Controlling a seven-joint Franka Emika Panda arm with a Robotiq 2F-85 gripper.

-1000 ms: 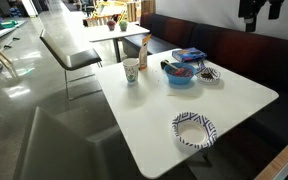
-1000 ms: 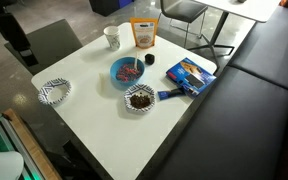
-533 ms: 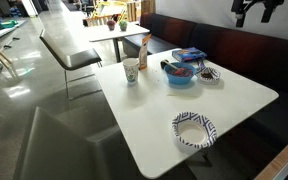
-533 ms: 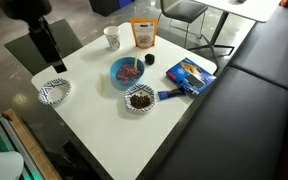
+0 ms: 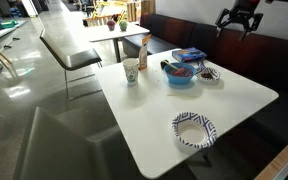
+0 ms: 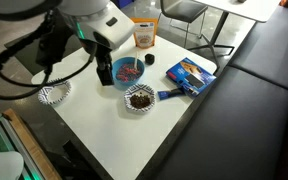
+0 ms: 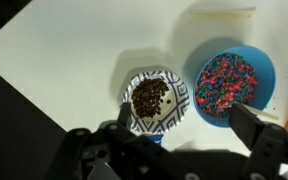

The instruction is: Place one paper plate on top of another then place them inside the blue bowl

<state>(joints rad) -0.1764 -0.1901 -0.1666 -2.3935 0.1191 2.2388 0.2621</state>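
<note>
The robot's gripper will take hold of the plate with brown bits by closing on the patterned plate's rim (image 5: 197, 71) (image 7: 186, 107) next to the blue bowl.
An empty patterned paper plate (image 5: 194, 129) lies near the table's front edge and also shows in an exterior view (image 6: 54, 93). A second patterned plate (image 7: 152, 100) holds brown bits and sits beside the blue bowl (image 7: 226, 82), which is full of coloured pieces. Both show in both exterior views: plate (image 5: 210, 73) (image 6: 139, 98), bowl (image 5: 180, 75) (image 6: 129, 71). My gripper (image 7: 181, 138) is open and empty, high above that plate and bowl; in an exterior view it (image 5: 239, 18) hangs over the table's far side.
A cup (image 5: 132, 71) (image 6: 112, 37), an orange snack bag (image 6: 143, 33) and a blue packet (image 6: 189, 75) stand near the bowl. A dark bench seat (image 6: 254, 90) runs along one side of the white table (image 5: 214, 100). More tables and chairs stand behind.
The arm has swung in over the table: the gripper moved left and lower in one exterior view, and the arm now covers the upper left of the other.
</note>
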